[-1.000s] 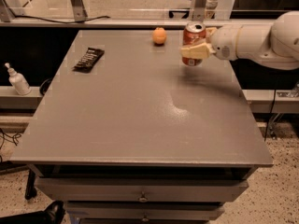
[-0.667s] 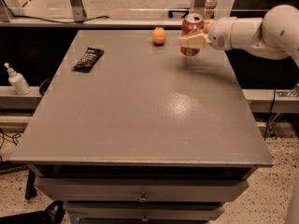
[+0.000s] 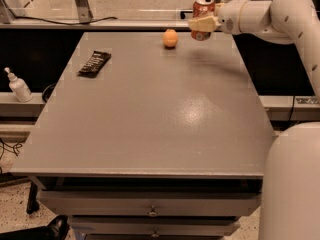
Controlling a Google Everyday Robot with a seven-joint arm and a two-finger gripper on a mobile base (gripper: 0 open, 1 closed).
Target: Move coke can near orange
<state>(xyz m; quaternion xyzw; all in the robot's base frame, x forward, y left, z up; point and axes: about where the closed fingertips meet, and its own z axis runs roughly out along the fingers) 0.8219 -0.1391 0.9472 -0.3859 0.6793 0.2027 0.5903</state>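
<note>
Next, I let go of the coke can with my gripper, upright on the grey table (image 3: 193,49) beside the orange, near the far edge of the table.
The red coke can (image 3: 203,9) with a silver top is held upright in my gripper (image 3: 202,23), just above the far right part of the grey table (image 3: 150,114). The gripper is shut on the can's middle, its cream fingers (image 3: 196,24) wrapped around it. The orange (image 3: 170,38) sits on the table near the far edge, a short way left of the can and apart from it. My white arm (image 3: 265,14) reaches in from the right.
A flat black snack bar wrapper (image 3: 94,63) lies on the table's left side. A white pump bottle (image 3: 18,85) stands on a lower ledge at the left. My white upper arm shows at the right front corner. Drawers sit under the table's front edge.
My gripper has carried the coke can farther back, a little higher and toward the orange. The orange and the wrapper have not moved.
</note>
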